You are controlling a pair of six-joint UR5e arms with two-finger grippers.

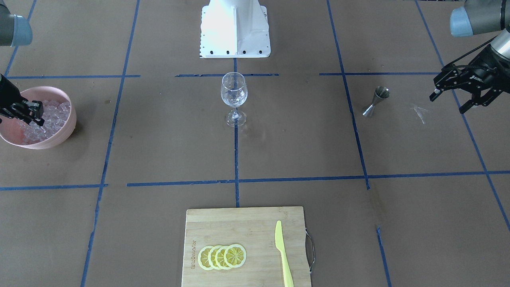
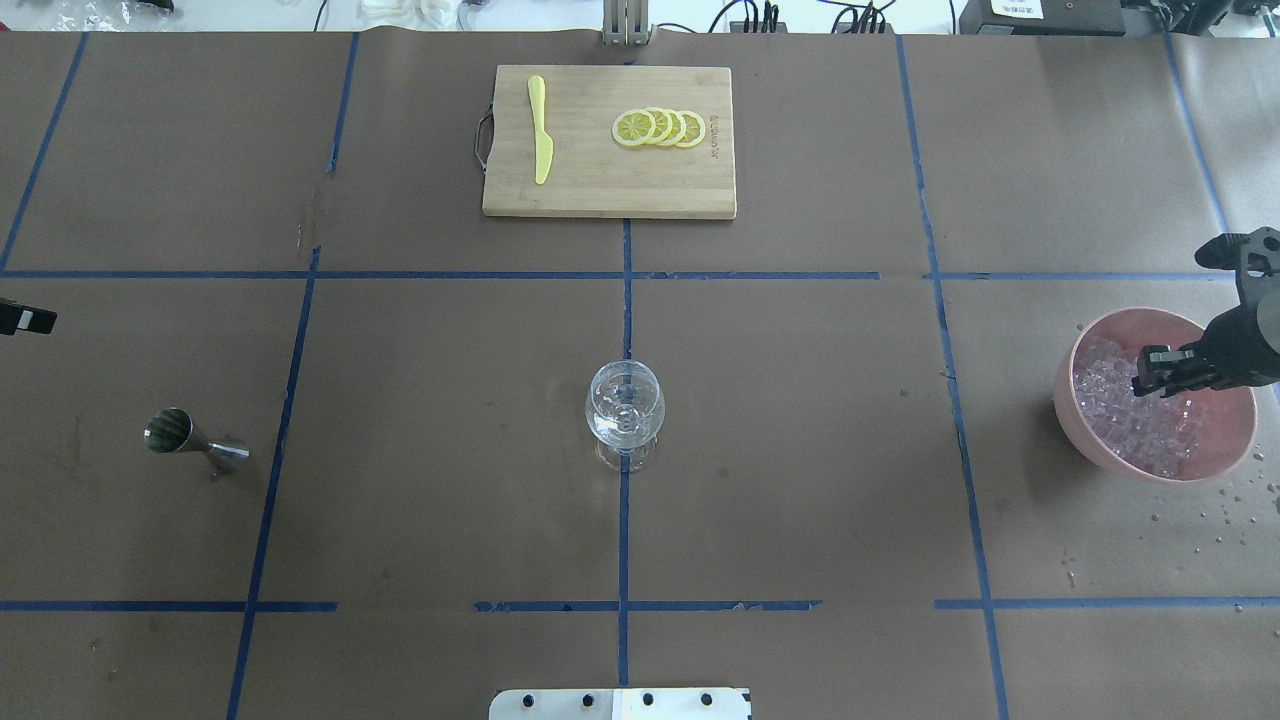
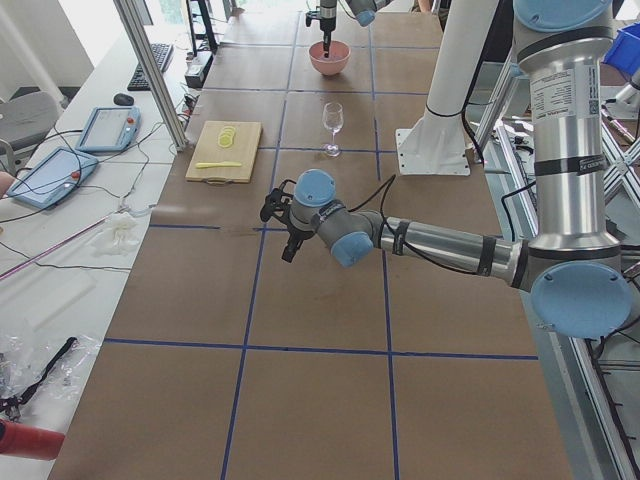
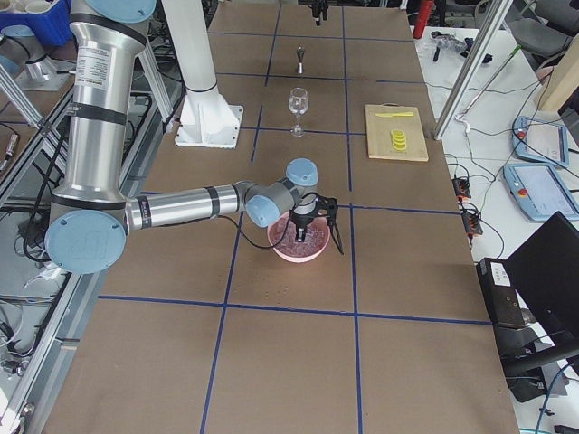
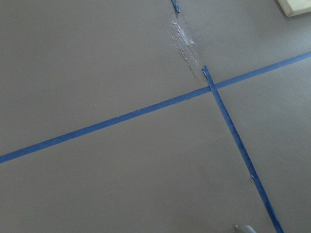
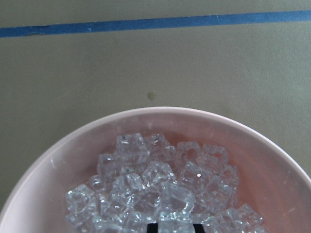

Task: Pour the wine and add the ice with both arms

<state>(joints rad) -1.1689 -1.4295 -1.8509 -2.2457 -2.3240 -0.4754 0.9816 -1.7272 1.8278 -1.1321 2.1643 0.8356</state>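
Next, I release the ice chunk from my right gripper onto the clear chunks in the wine glass's cup (image 1: 234, 93).
A clear wine glass (image 1: 234, 97) stands upright at the table's middle, with clear chunks in its cup; it also shows in the overhead view (image 2: 625, 410). A pink bowl (image 1: 67, 131) holds many chunks of ice (image 1: 53, 115). My right gripper (image 1: 40, 114) is down in the bowl (image 2: 1130, 460), its jaws narrowed around an ice chunk (image 6: 170, 213). My left gripper (image 1: 447, 104) is open and empty, above the table beyond a steel jigger (image 1: 374, 101).
A wooden cutting board (image 1: 247, 223) at the operators' edge carries overlapping lemon slices (image 1: 222, 256) and a yellow-green knife (image 1: 283, 255). The white robot base (image 1: 235, 28) stands behind the glass. Water drops (image 2: 1230, 500) lie beside the bowl.
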